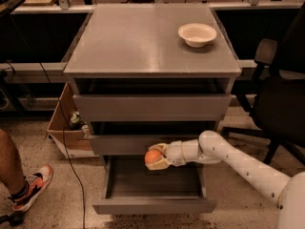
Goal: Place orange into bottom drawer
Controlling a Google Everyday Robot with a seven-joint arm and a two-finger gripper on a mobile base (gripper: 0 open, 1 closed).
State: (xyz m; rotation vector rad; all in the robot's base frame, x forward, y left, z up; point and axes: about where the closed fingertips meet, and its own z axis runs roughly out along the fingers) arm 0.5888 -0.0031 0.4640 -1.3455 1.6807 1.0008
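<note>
My gripper holds the orange high above the open bottom drawer. It will let go of it on the bottom drawer's inside (143,186), near the middle and a little behind the drawer's front.
The orange (152,157) is a small round orange fruit held in my gripper (157,157), whose pale fingers are shut on it above and below. The gripper sits at the end of my white arm (238,161), which reaches in from the lower right. The orange hangs over the back middle of the bottom drawer (153,185), a wide shallow grey tray pulled out open, its plain front (153,206) toward me. The fruit is just in front of the middle drawer's front (124,144).
A white bowl (197,34) sits at the back right of the grey cabinet top (143,42). A black office chair (281,94) stands on the right. A cardboard box (66,128) and a cable lie on the left, with a person's leg and shoe (28,185).
</note>
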